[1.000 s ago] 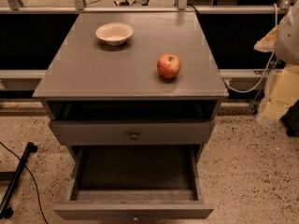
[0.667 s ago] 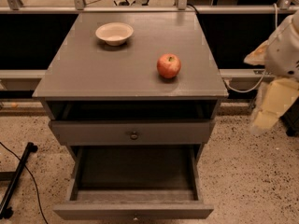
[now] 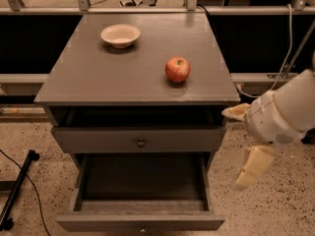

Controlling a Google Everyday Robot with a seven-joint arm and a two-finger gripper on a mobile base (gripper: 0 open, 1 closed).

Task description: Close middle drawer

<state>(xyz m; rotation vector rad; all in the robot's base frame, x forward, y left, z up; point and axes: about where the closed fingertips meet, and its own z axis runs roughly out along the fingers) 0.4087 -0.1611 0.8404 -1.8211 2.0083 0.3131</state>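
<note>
The robot's gripper should close at the low front (image 3: 190,221) of the middle drawer, between the drawer's tiny knob and the corner nearest the gripper.
The middle drawer (image 3: 140,222) is pulled far out at the bottom of the grey cabinet. Its deep tray (image 3: 142,181) is empty, and its low front carries a tiny knob (image 3: 142,228). My gripper (image 3: 244,140) hangs to the right of the cabinet, level with the drawers and not touching them. It is open and empty: one beige finger (image 3: 236,112) sits by the cabinet's right top corner, and the other finger (image 3: 253,167) points down beside the open drawer.
Above the open drawer, a taller drawer front with a dark knob (image 3: 141,142) stands slightly out. A red apple (image 3: 177,69) and a white bowl (image 3: 120,35) sit on the cabinet top (image 3: 98,77). A black stand leg (image 3: 19,191) lies on the speckled floor to the left.
My gripper and arm have moved left and down, from the right edge of the view towards the cabinet's right side. The drawers, apple and bowl have not moved.
</note>
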